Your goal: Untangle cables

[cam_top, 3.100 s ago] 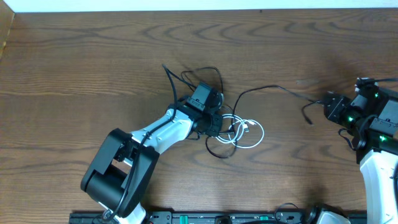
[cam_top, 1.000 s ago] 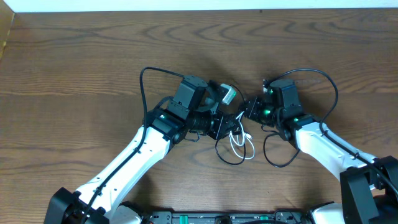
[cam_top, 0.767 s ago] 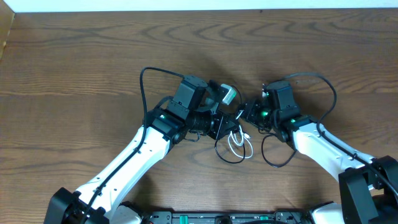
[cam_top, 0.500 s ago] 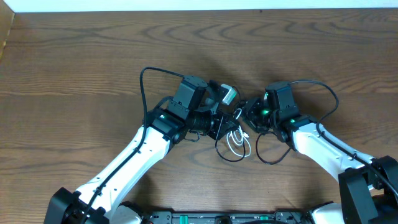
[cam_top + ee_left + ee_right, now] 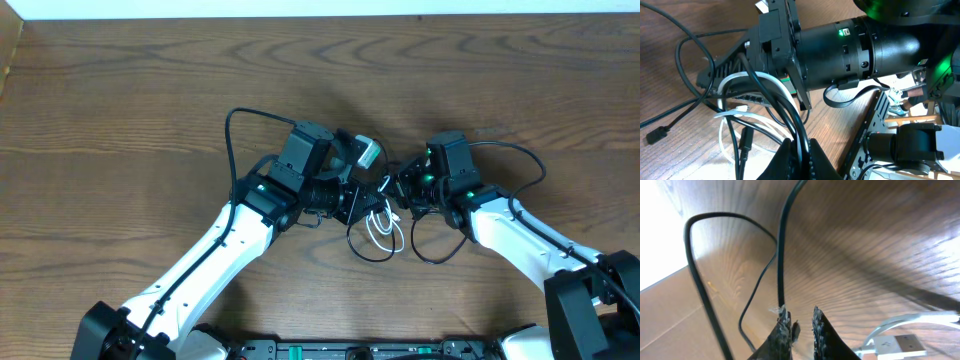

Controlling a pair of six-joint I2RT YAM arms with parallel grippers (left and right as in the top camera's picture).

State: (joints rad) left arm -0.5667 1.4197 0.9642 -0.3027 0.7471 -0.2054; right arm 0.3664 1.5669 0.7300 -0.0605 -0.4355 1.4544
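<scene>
I should open my right gripper, back off and take black cable at the tangle's far side (image 5: 383,148), as the cable runs beside that gripper's finger, outside the gripper's gap.
The white cable (image 5: 385,226) and black cable (image 5: 372,252) lie tangled at the table's middle, between my two grippers. My left gripper (image 5: 352,203) is shut on black cable strands (image 5: 790,117) and holds them well above the wood. White loops (image 5: 732,116) and a black plug (image 5: 657,134) lie beyond it. My right gripper (image 5: 404,190) faces the left one from the right, almost touching the tangle. Its fingers (image 5: 800,322) show a narrow gap with wood between them. A black cable strand (image 5: 782,255) runs along its left fingertip. A white plug (image 5: 902,345) lies beside it.
A black cable loop (image 5: 432,250) lies on the table under the right arm, and another black line (image 5: 232,125) arcs over the left arm. The right arm's body (image 5: 850,45) fills the left wrist view. The table's back edge (image 5: 320,14) is far off.
Since 3.1 s ago both arms have come together over the tangle. In the last second the right gripper edged slightly left and the black loop beside it shifted left too.
</scene>
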